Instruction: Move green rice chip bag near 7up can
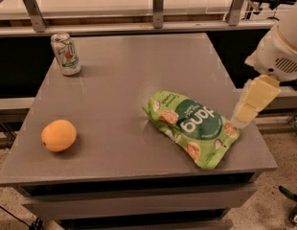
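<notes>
The middle of the green rice chip bag (192,123), at the bag's label, is the next place my gripper should move to and close on.
The green rice chip bag (193,125) lies flat on the right front part of the grey table (134,80), its label upside down to me. The 7up can (65,54) stands upright at the table's far left corner, well away from the bag. My gripper (247,109) hangs at the table's right edge, cream-coloured, just right of the bag's right end and a little above it. It holds nothing that I can see.
A round orange fruit (59,135) sits at the front left of the table. A metal railing (158,4) with posts runs behind the table. The white arm housing (282,51) is at the right, over the floor.
</notes>
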Controlling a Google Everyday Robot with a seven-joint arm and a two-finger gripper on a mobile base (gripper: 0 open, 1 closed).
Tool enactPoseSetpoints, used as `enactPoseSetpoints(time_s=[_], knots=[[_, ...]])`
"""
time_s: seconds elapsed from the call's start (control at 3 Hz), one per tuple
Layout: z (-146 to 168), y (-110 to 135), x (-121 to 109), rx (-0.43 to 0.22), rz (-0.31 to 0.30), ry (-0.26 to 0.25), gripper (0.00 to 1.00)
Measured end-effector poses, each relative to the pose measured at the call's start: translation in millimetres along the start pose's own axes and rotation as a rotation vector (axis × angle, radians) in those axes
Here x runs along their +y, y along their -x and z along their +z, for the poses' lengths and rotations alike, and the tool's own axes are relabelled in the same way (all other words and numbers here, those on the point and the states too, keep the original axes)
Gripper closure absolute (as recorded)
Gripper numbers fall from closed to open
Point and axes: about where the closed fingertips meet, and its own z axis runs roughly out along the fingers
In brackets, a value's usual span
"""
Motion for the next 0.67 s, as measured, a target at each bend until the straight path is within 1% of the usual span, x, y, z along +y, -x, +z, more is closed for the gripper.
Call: enactPoseSetpoints(time_s=[0.33,0.67], knots=[[37,12,11,-0.060,0.080,0.111,0.00],[59,36,26,-0.117,0.111,0.194,0.00]])
